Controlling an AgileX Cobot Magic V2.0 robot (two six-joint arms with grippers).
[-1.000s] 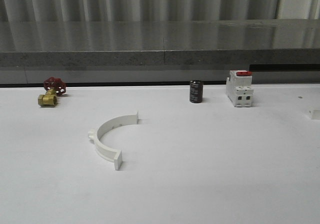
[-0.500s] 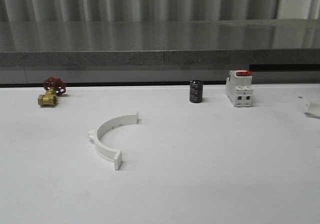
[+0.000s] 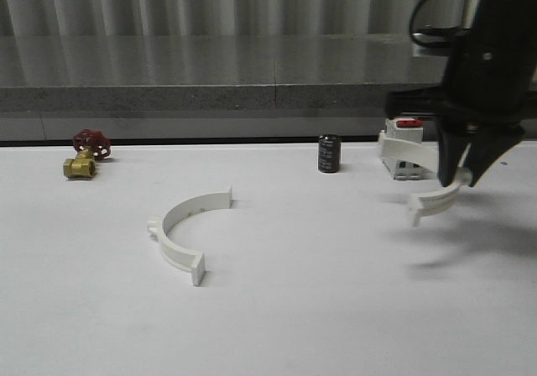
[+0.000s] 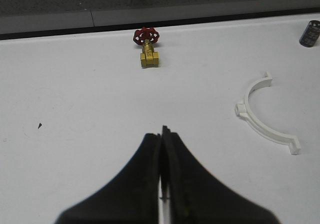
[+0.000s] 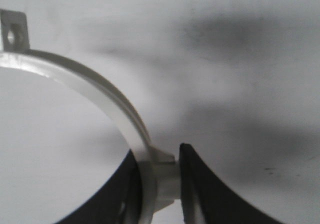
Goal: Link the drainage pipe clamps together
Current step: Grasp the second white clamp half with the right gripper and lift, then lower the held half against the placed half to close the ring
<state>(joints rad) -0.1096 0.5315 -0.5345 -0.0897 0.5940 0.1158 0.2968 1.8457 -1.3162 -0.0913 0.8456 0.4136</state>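
Note:
Next, my right gripper releases the clamp it has on the table (image 3: 262, 235), setting it against the open side of the clamp that is lying there.
One white half-ring drainage pipe clamp (image 3: 186, 230) lies flat on the table left of centre, its open side facing right; the left wrist view has it as clamp (image 4: 264, 115). The other clamp (image 3: 424, 179) hangs above the table at the right, in front of the breaker. My right gripper (image 3: 464, 177) is shut on this clamp at its side lug; in the right wrist view the clamp (image 5: 115, 104) curves away from the right gripper (image 5: 159, 176). My left gripper (image 4: 162, 136) is shut and holds nothing, hovering over bare table well left of the lying clamp.
A brass valve with a red handwheel (image 3: 84, 155) sits at the far left back. A black capacitor (image 3: 329, 154) and a white red-topped breaker (image 3: 401, 148) stand at the back right. A grey ledge (image 3: 268, 99) runs behind the table.
The right arm has come into the front view from the right, carrying the second clamp in the air toward the centre. The lying clamp has not moved.

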